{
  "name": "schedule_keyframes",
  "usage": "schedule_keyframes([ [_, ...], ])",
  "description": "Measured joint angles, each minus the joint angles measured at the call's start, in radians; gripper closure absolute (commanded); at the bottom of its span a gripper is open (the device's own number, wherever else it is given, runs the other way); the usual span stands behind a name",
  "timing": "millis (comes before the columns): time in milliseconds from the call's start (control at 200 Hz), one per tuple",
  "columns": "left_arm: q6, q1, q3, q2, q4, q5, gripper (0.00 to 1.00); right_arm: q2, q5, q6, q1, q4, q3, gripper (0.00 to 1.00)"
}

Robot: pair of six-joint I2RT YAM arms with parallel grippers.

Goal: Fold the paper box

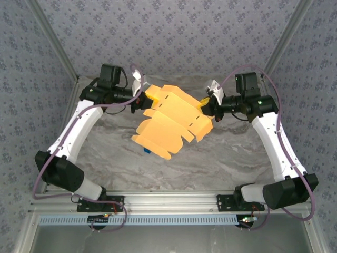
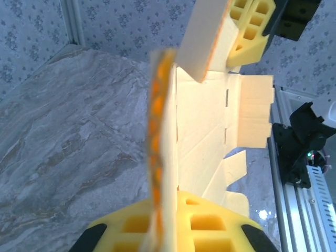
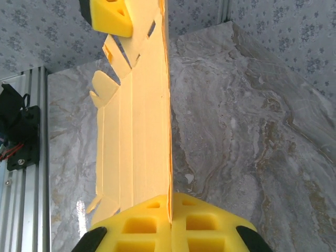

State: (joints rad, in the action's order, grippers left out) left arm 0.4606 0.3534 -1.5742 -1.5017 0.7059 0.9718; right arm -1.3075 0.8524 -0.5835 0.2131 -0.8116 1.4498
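Note:
I have the paper box by one end of its far edge in my right gripper, so next I take that edge nearer the middle (image 1: 186, 94) with it before my left gripper opens.
The paper box (image 1: 171, 118), a yellow-orange card cut-out with flaps and tabs, hangs above the marble table, stretched between both grippers. My left gripper (image 1: 146, 95) is shut on its far-left edge. In the left wrist view the card (image 2: 202, 136) stands on edge, pinched between my yellow pads (image 2: 165, 215). My right gripper (image 1: 206, 105) is shut on the opposite, right end. In the right wrist view a panel of the card (image 3: 139, 131) runs away from the closed pads (image 3: 170, 223).
A tiny blue cube (image 1: 147, 150) lies on the table, partly under the card. An aluminium rail (image 1: 174, 200) with the arm bases runs along the near edge. Patterned walls (image 1: 168, 31) close in the back and sides.

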Motion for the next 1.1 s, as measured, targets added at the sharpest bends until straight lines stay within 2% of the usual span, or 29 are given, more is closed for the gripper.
schedule_keyframes([
  [185,-0.045,-0.006,0.000,0.000,0.010,0.013,1.00,0.006,-0.084,0.038,0.039,0.061,-0.020,0.77],
  [310,-0.051,-0.006,0.000,0.000,0.028,0.024,1.00,0.011,-0.120,0.044,0.067,0.092,-0.046,0.72],
  [700,-0.050,-0.005,0.000,0.000,0.063,0.039,1.00,-0.019,-0.177,0.021,0.106,0.096,0.012,0.68],
  [864,-0.049,-0.004,0.000,0.000,0.074,0.039,1.00,-0.019,-0.185,0.008,0.107,0.093,0.031,0.77],
  [1039,-0.049,-0.004,0.000,0.000,0.081,0.039,1.00,-0.021,-0.200,0.006,0.114,0.089,0.032,0.76],
  [1104,-0.049,-0.002,0.000,0.000,0.081,0.039,1.00,-0.022,-0.210,0.006,0.119,0.089,0.032,0.79],
])
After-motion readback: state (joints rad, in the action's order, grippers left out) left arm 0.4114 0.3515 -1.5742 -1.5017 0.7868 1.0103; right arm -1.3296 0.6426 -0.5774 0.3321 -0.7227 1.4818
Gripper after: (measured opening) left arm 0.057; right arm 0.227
